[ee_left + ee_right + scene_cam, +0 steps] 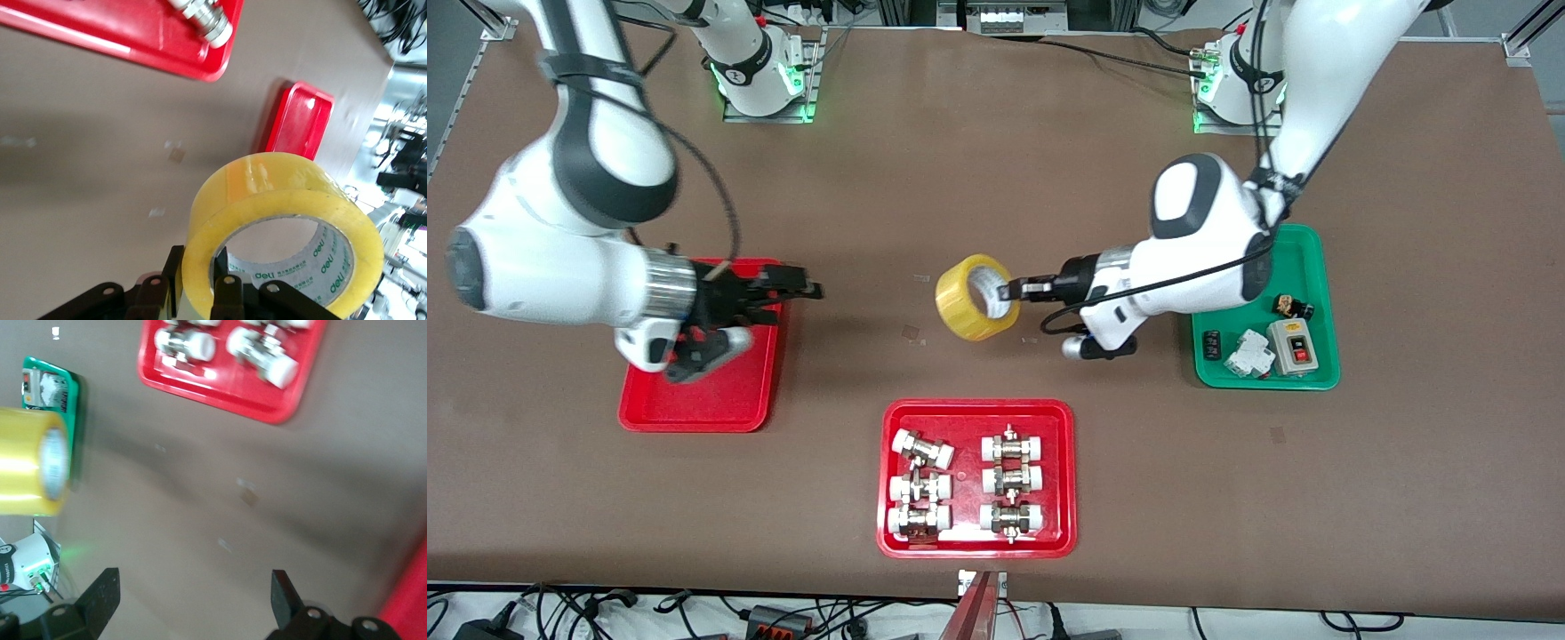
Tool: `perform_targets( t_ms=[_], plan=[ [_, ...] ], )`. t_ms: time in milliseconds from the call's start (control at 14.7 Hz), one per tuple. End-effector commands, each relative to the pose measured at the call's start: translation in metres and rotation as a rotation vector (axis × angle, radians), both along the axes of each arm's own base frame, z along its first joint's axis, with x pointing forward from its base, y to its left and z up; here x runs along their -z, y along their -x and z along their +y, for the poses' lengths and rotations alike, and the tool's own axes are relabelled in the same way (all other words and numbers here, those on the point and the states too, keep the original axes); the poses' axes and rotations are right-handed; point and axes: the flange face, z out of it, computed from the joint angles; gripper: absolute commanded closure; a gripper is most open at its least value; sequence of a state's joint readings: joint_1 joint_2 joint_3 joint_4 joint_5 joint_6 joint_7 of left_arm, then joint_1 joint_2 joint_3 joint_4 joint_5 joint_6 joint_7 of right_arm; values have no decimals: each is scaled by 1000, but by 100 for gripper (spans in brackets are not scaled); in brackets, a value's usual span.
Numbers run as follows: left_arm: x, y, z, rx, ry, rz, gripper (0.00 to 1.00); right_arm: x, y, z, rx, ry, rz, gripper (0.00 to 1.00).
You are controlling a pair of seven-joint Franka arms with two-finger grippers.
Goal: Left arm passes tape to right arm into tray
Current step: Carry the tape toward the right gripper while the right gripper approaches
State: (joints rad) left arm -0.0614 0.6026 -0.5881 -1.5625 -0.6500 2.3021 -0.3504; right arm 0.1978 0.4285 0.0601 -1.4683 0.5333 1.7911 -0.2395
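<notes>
The right gripper will next move to the tape and close across its width, on the tape's side [957,283] [28,492] opposite the left gripper.
The tape [960,307], a yellowish roll with a wide white core, hangs tilted above the middle of the table. My left gripper [1009,290] is shut on its wall, one finger inside the core and one outside. The left wrist view shows the tape [280,200] pinched at my left gripper [200,267]. My right gripper [811,289] is open and empty over the edge of the plain red tray [729,400], apart from the roll. In the right wrist view, the tape [30,460] floats well ahead of my right gripper [193,587].
A red tray [978,415] with white-capped metal fittings lies nearer the front camera than the tape. A green tray [1303,253] holding a grey switch box [1294,345] and small parts sits toward the left arm's end.
</notes>
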Motion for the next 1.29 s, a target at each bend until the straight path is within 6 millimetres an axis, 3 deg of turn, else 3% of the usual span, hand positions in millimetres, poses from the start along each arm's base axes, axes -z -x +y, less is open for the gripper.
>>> perform_targets(
  t_ms=[0,204,477,817,1226],
  plan=[
    [-1,-1,-26,-48,42,-15,100,6,-15,44,-15,-44,-44,0],
    [7,6,-42,-89,40,-31,99,25,-22,60,40,-153,-9,0],
    [10,2,-36,-69,14,-68,100,22,-19,98,21,-168,-57,0],
    [14,2,-33,-28,-4,-114,100,20,-18,101,31,-168,-52,0],
    [14,-8,-28,-65,-26,-195,100,30,-7,126,2,-159,-42,0]
  ],
)
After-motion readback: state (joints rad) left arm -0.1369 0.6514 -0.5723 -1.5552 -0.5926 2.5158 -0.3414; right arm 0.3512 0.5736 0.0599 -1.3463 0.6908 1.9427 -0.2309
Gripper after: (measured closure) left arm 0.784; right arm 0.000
